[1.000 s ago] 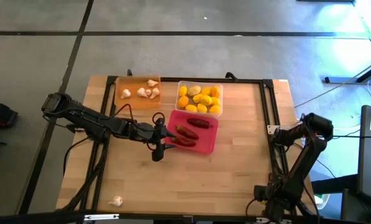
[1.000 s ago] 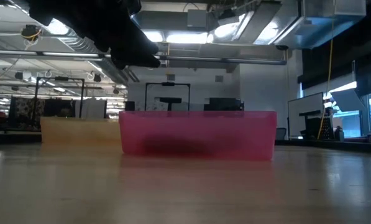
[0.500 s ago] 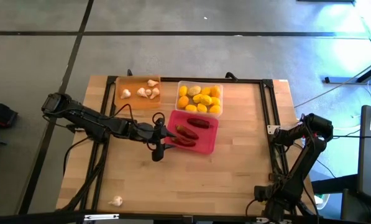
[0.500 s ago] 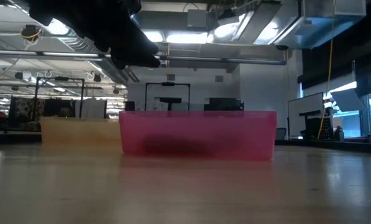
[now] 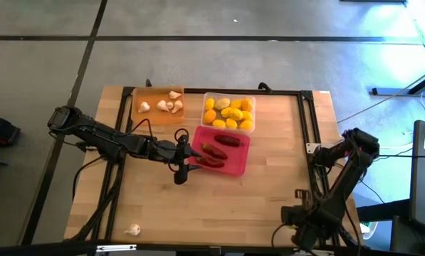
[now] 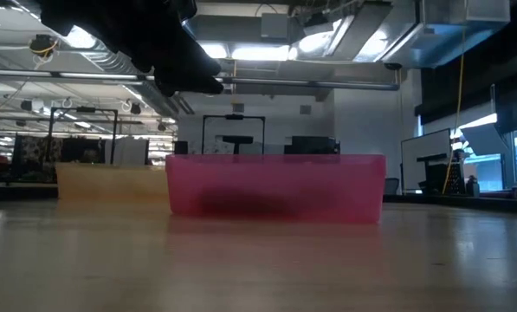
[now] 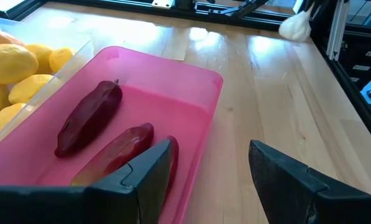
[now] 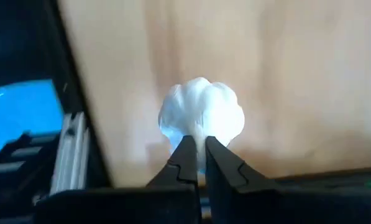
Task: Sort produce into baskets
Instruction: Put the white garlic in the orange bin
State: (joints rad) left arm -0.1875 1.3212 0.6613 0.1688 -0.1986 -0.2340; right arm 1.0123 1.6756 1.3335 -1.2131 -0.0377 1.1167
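Note:
Next, my right gripper lets go of the garlic bulb on the bare wood just off the pink basket's near corner [image 5: 241,191].
The pink basket [image 5: 233,165] holds three dark red chili peppers [image 7: 91,116]. White garlic bulbs lie in the orange basket [image 5: 157,115], and yellow lemons [image 5: 228,112] fill the clear basket [image 5: 206,96]. My left gripper [image 7: 210,180] hangs open above the pink basket's near left corner. One of its fingers is over the basket and the other over the table. My right gripper [image 8: 197,155] is near the table's near right corner, pointing down and shut on a white garlic bulb [image 8: 201,113]. This bulb also shows in the left wrist view [image 7: 295,25]. My right gripper pinches the garlic bulb between its two fingertips [image 8: 186,152] at the bulb's upper end [image 8: 197,135], coming from above and pointing down. The rest of the bulb bulges out beyond the tips and hangs below them over the wood.
One more garlic bulb [image 5: 132,230] lies on the table near its near left corner. Black rails [image 5: 310,128] run along the table's right side and far edge. In the low view the pink basket [image 6: 275,186] stands in front of the orange one [image 6: 111,182].
My right gripper has risen and swung a little toward the table's middle at the near right corner. My left arm and the baskets have kept still.

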